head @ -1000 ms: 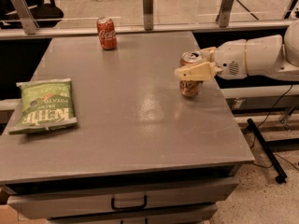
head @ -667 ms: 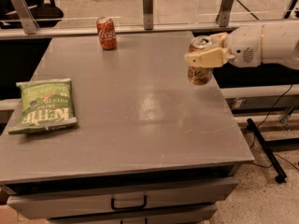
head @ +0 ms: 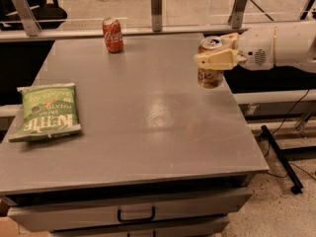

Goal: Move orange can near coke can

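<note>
The robot's gripper should release the orange can on the grey table (head: 128,52) beside the coke can, near the far edge of the table.
The orange can (head: 210,76) is a copper-orange drink can with a silver top, held at the right edge of the grey table (head: 138,117). My gripper (head: 213,59) reaches in from the right on a white arm and is shut on the can's upper half, holding it slightly above the tabletop. The coke can (head: 113,34), red with white script, stands upright at the far edge of the table, well to the left of the gripper.
A green chip bag (head: 48,111) lies flat near the table's left edge. A rail with metal posts (head: 156,1) runs behind the table. A drawer with a dark handle (head: 136,214) sits under the tabletop. Cables lie on the floor at the right.
My gripper has lifted the orange can off the table and carried it almost straight up. The coke can and chip bag have not moved.
</note>
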